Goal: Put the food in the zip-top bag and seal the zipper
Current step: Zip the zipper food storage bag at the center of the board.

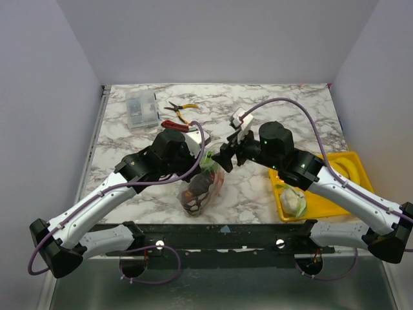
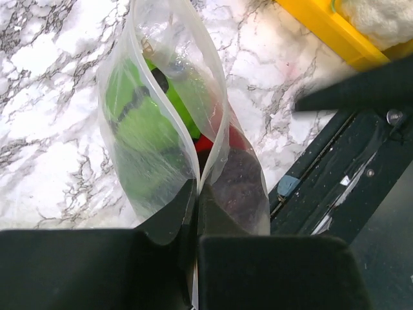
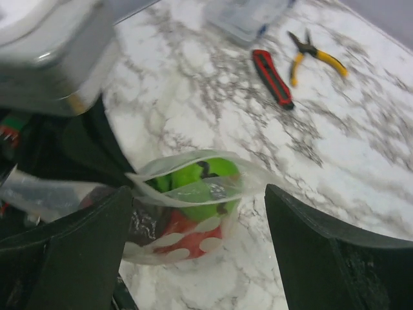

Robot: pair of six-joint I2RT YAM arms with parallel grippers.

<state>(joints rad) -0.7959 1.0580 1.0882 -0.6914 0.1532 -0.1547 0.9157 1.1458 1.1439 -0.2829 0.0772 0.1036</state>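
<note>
The zipper hangs open past the midway hold of my left gripper, so next my right gripper pinches the bag opening's green-food end (image 3: 255,173) before my left gripper takes the other end of the opening.
The zip-top bag (image 1: 201,188) hangs over the table's front middle, dotted face toward the right wrist camera. It holds green (image 3: 193,175), red (image 3: 193,232) and maroon (image 2: 239,187) food. My left gripper (image 2: 196,194) is shut on one end of the bag's mouth edge, and its place shows in the top view (image 1: 205,160). The zipper (image 3: 187,157) is parted, with green food showing in the gap. My right gripper (image 3: 197,194) is open with the bag's mouth between its fingers (image 3: 310,245), not touching. The pale leafy food (image 1: 292,200) lies in the yellow tray.
A yellow tray (image 1: 345,184) sits at the right front; its edge shows in the left wrist view (image 2: 322,29). A clear compartment box (image 1: 142,108), yellow-handled pliers (image 1: 182,110) and a red utility knife (image 1: 173,124) lie at the back left. The table's front edge (image 1: 226,224) is just below the bag.
</note>
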